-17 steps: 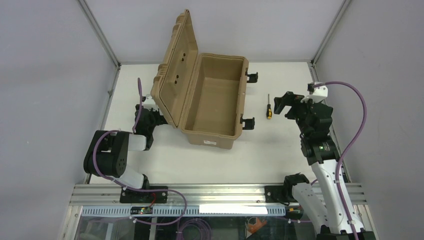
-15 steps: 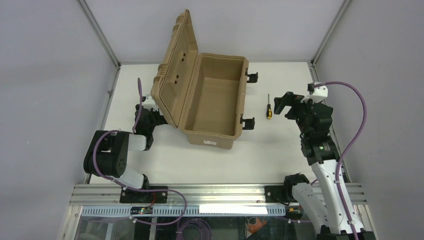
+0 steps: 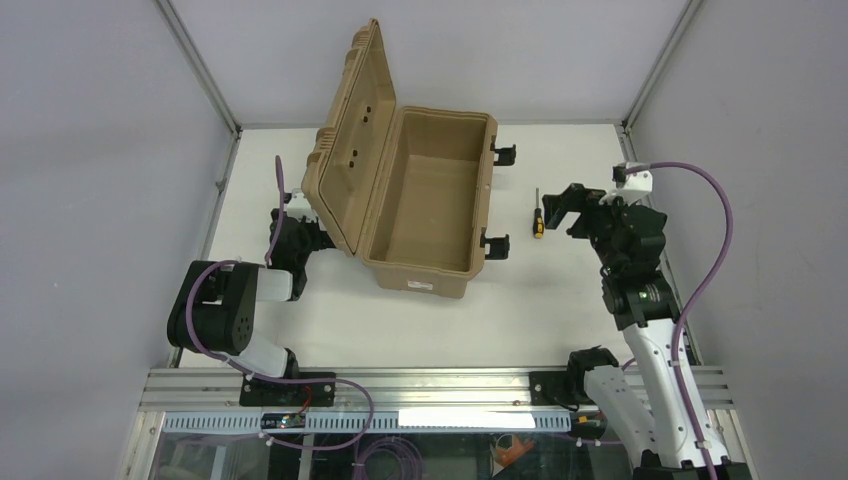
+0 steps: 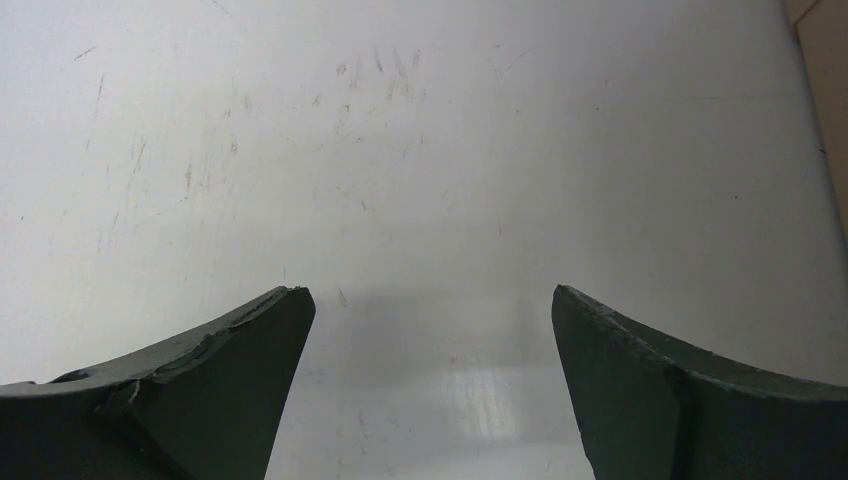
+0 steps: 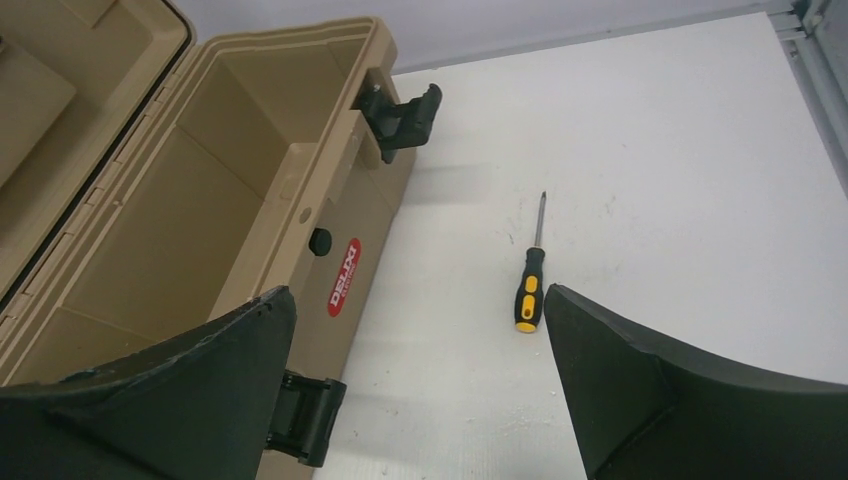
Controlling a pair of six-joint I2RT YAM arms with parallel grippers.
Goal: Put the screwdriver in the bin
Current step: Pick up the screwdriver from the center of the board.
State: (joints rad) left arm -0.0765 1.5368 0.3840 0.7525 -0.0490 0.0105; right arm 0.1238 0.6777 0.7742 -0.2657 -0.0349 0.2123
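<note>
My right gripper needs to move next to the middle of the handle (image 3: 538,223) (image 5: 531,286) of the screwdriver and close there, beside the screwdriver's yellow patches.
The screwdriver (image 3: 538,222), yellow and black handled with a thin dark shaft, lies flat on the white table right of the bin (image 3: 430,215). The bin is a tan case with its lid standing open and an empty inside. My right gripper (image 3: 561,211) hovers open just right of the screwdriver, apart from it. In the right wrist view the screwdriver (image 5: 530,290) lies close to the inner side of the right finger, and the bin (image 5: 200,230) fills the left. My left gripper (image 3: 290,228) is open low beside the bin's lid, nothing between its fingers (image 4: 230,370).
Black latches (image 3: 495,245) stick out from the bin's right wall toward the screwdriver. A metal frame post (image 3: 625,130) and grey walls close in the table at the back and sides. A sliver of the bin (image 4: 830,60) shows at the left wrist view's top right.
My right gripper has shifted slightly left, closer to the screwdriver. The left arm, the bin and the screwdriver have not moved.
</note>
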